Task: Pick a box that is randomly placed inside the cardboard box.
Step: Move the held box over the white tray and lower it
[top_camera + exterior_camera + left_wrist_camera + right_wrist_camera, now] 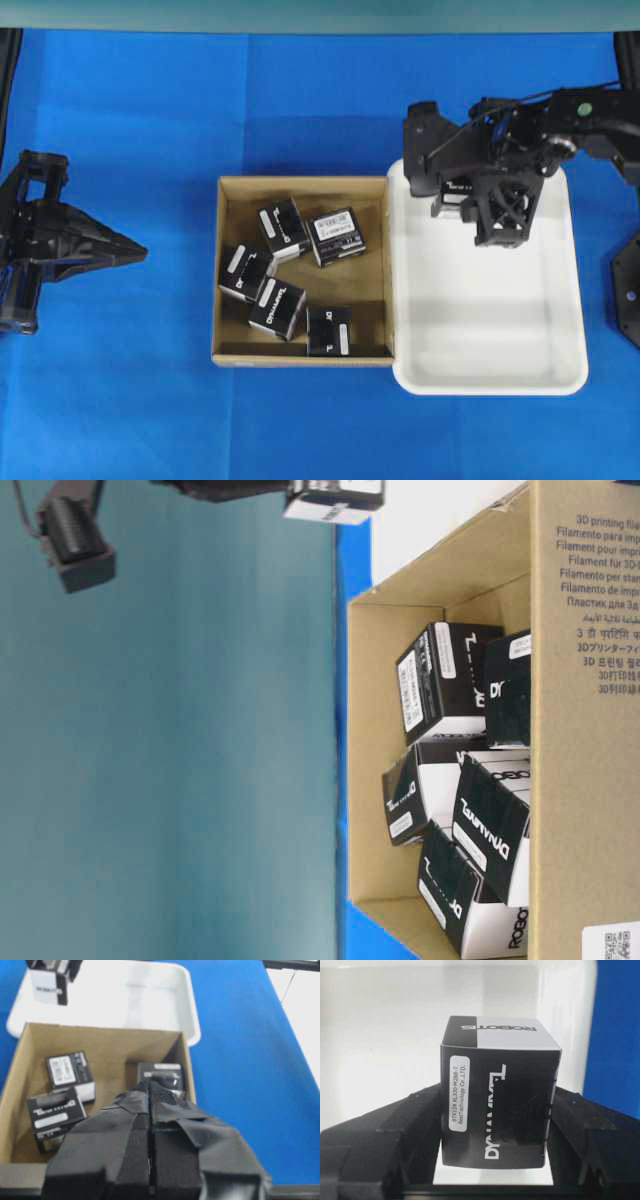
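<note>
I need to set the black box in the white tray's far corner [435,206] beside the cardboard box with my right gripper.
My right gripper [495,1107] is shut on a black box [497,1100] with a white label strip, a finger pressed to each side. It hangs over the far left corner of the white tray [490,330]; the held box [455,190] also shows in the table-level view [335,498] and the left wrist view [47,982]. Several more black boxes [283,228] lie jumbled in the brown cardboard box [300,183]. My left gripper [140,255] is shut and empty, left of the cardboard box, pointing at it [150,1092].
The white tray touches the cardboard box's right wall. Blue cloth [130,400] covers the table all around. The cardboard box's left wall [100,1040] stands between my left gripper and the tray [150,1000].
</note>
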Controlling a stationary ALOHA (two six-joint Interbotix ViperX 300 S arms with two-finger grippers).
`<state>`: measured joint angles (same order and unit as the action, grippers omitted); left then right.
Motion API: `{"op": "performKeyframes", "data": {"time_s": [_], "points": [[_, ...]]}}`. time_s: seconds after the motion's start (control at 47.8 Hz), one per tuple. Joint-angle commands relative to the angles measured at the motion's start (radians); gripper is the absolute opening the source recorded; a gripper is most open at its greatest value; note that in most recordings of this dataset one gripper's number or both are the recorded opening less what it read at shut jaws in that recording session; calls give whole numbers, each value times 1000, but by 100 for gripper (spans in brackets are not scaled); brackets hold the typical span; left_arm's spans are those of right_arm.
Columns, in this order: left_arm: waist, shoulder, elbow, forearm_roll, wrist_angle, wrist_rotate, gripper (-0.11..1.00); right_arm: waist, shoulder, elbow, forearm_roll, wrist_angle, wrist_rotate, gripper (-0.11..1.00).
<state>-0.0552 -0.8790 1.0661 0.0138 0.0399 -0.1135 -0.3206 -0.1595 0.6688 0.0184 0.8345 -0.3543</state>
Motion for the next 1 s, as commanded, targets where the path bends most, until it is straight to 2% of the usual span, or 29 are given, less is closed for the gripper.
{"op": "performKeyframes", "data": {"time_s": [0.0,0.314,0.857,0.899,0.983], "points": [[-3,6,-26,3,-9,-2,-7,3,20,5,2,-35,5,58],[-9,8,-26,3,-9,-2,-7,5,114,-6,3,-137,12,58],[-14,15,-31,3,-12,-3,-7,6,152,-14,14,-146,12,58],[-14,15,-34,3,-12,-2,-7,6,152,-14,14,-146,12,65],[-14,15,-38,2,-12,-2,-7,6,152,-17,14,-156,14,88]]}}
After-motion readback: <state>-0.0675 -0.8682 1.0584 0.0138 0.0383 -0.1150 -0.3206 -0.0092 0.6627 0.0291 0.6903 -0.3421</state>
